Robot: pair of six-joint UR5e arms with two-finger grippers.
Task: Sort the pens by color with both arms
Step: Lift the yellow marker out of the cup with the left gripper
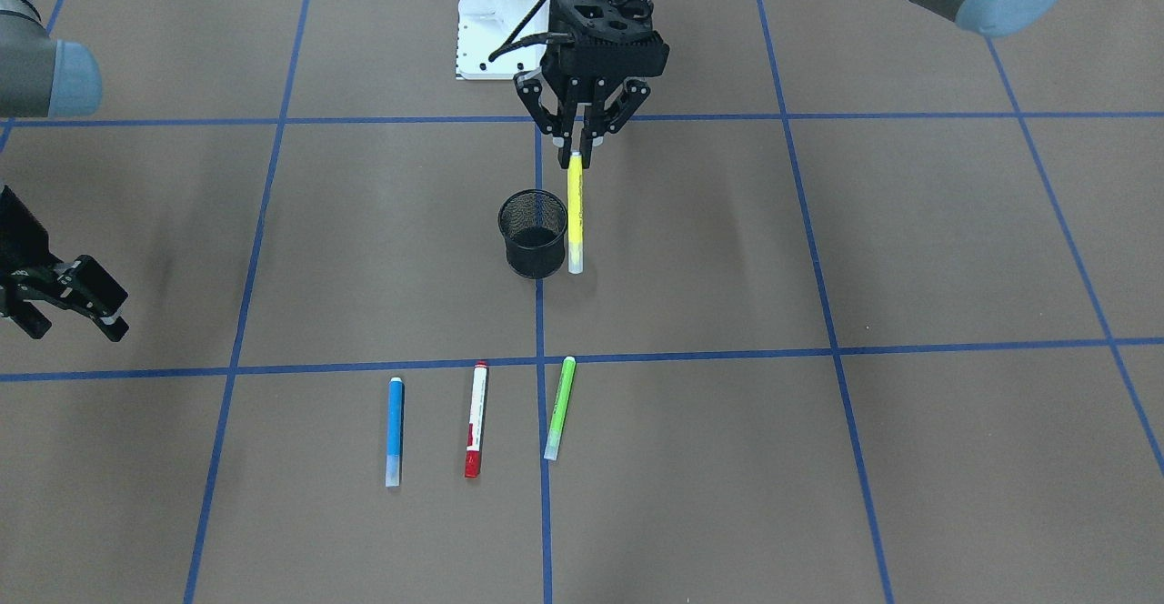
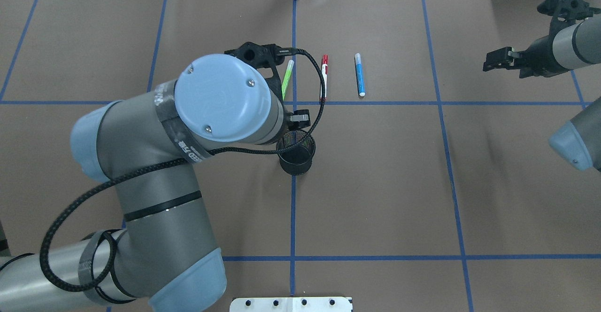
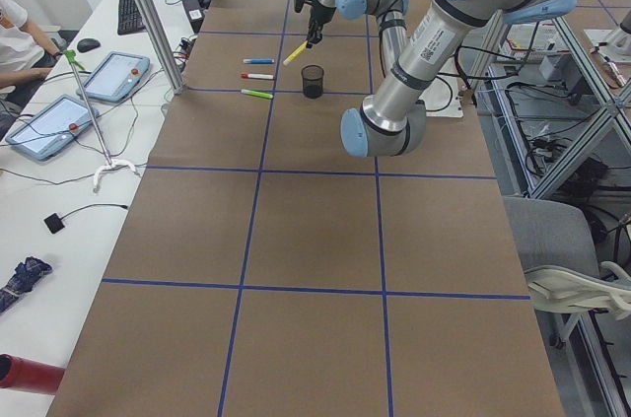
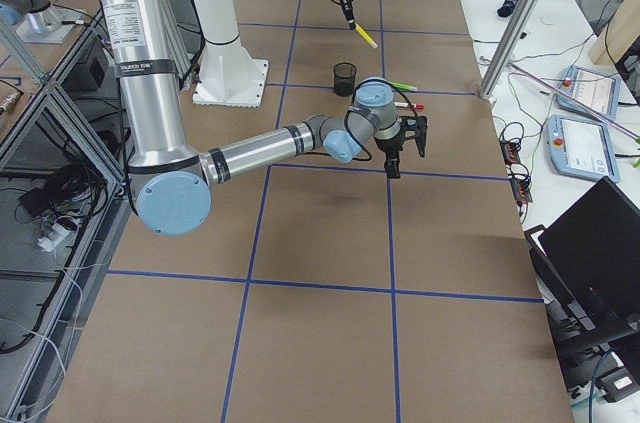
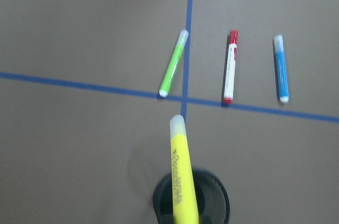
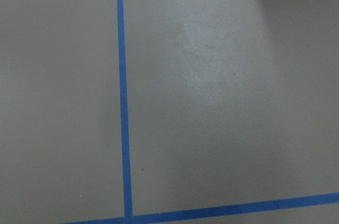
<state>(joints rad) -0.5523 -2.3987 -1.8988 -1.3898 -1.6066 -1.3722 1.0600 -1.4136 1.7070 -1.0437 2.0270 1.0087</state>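
My left gripper is to let go of the yellow pen beside the lime green pen (image 1: pixel 627 404) (image 5: pixel 127 61), on the side away from the red-and-white pen. The yellow pen now hangs outside the mesh cup.
My left gripper (image 1: pixel 578 145) is shut on the top end of the yellow pen (image 1: pixel 575 213), which hangs in the air next to the black mesh cup (image 1: pixel 533 233), outside it. The left wrist view has the yellow pen (image 5: pixel 183 181) pointing past the cup (image 5: pixel 214 197). Three pens lie in a row on the table: blue (image 1: pixel 395 431), red-and-white (image 1: pixel 476 419) and lime green (image 1: pixel 559 407). My right gripper (image 1: pixel 77 329) hovers open and empty far off to the side. In the overhead view my left arm hides its gripper and the yellow pen.
Blue tape lines (image 1: pixel 540 331) split the brown table into squares. The white pedestal base (image 1: pixel 491 31) stands behind the cup. My right arm's elbow (image 2: pixel 575 143) reaches in at the table's edge. Monitors, tablets and a seated person (image 3: pixel 15 42) are beside the table.
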